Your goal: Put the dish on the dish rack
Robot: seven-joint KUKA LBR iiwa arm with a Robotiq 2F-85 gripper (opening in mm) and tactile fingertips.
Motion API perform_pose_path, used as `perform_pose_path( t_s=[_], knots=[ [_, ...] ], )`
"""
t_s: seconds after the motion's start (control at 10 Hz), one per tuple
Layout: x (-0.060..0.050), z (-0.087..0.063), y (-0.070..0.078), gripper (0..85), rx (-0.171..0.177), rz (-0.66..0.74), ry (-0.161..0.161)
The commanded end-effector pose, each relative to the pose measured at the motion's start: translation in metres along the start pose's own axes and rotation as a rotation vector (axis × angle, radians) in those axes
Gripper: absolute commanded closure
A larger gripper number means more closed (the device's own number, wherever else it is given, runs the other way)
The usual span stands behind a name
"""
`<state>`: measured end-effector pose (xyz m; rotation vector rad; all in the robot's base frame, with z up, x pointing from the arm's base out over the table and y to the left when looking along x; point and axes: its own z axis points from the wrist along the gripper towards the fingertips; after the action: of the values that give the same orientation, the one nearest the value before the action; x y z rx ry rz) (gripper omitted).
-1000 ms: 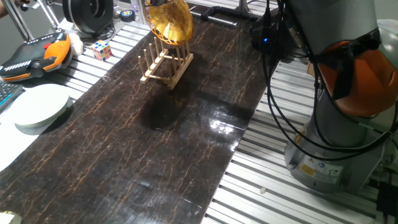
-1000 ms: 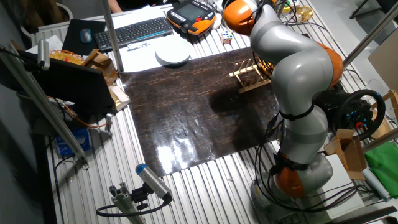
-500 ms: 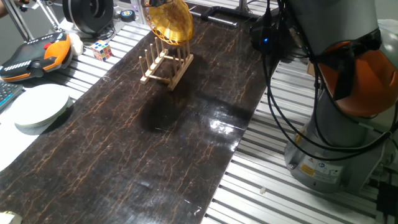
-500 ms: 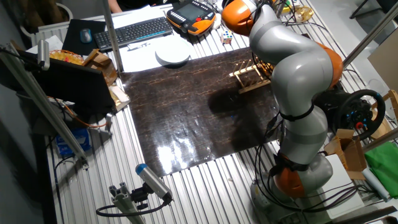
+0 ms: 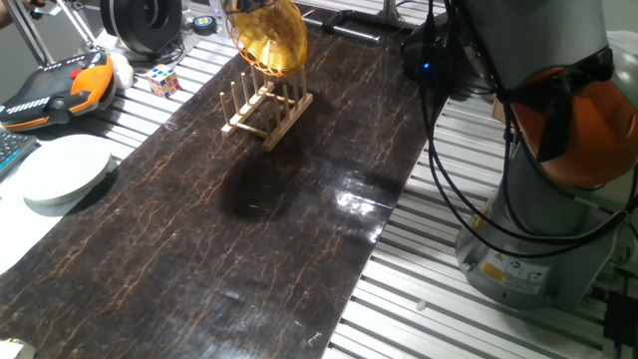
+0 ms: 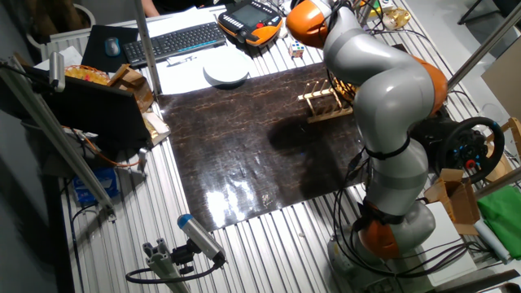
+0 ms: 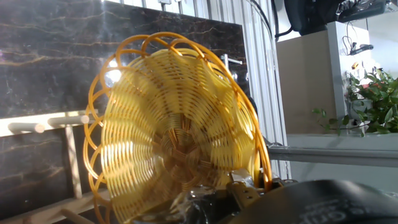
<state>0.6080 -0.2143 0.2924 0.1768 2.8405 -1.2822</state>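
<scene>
My gripper is going to release the dish standing on edge among the pegs at the dish rack's far end (image 5: 285, 88).
The dish (image 5: 267, 38), a yellow-orange woven basket with a scalloped rim, stands on edge over the far end of the dish rack (image 5: 267, 105), its lower rim down among the pegs. My gripper (image 7: 214, 198) is shut on the dish's rim; in the hand view the dish (image 7: 177, 127) fills the frame with rack pegs (image 7: 46, 123) behind it. In one fixed view the gripper is mostly out of frame at the top, and the rack (image 6: 324, 104) and most of the dish show.
A white round plate (image 5: 65, 172) lies at the mat's left edge. A Rubik's cube (image 5: 164, 80) and an orange teach pendant (image 5: 60, 92) lie beyond it. The robot base (image 5: 538, 170) with cables stands to the right. A keyboard (image 6: 175, 39) lies at the back.
The dish has moved slightly left and lower toward the pegs. The rack has shifted and turned a little with it.
</scene>
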Motion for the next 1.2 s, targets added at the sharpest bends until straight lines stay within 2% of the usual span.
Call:
perform_pose_path(
  t_s=[0.0,0.3,0.5,0.6,0.8,1.0,1.1],
  knots=[
    [0.0004,-0.0002,0.0007,83.0,0.002,0.001,-0.003],
    [0.0013,-0.0002,0.0023,83.0,0.009,0.004,-0.006],
    [-0.0011,-0.0004,-0.005,83.0,0.03,-0.012,-0.012],
    [-0.002,-0.0001,-0.0065,83.0,0.022,-0.014,-0.011],
    [-0.0001,-0.0001,-0.0026,83.0,0.027,-0.005,-0.011],
    [0.0013,0.0017,-0.0004,83.0,0.049,0.002,-0.022],
    [0.0014,0.0023,0.0008,83.0,0.046,0.005,-0.023]
  ],
)
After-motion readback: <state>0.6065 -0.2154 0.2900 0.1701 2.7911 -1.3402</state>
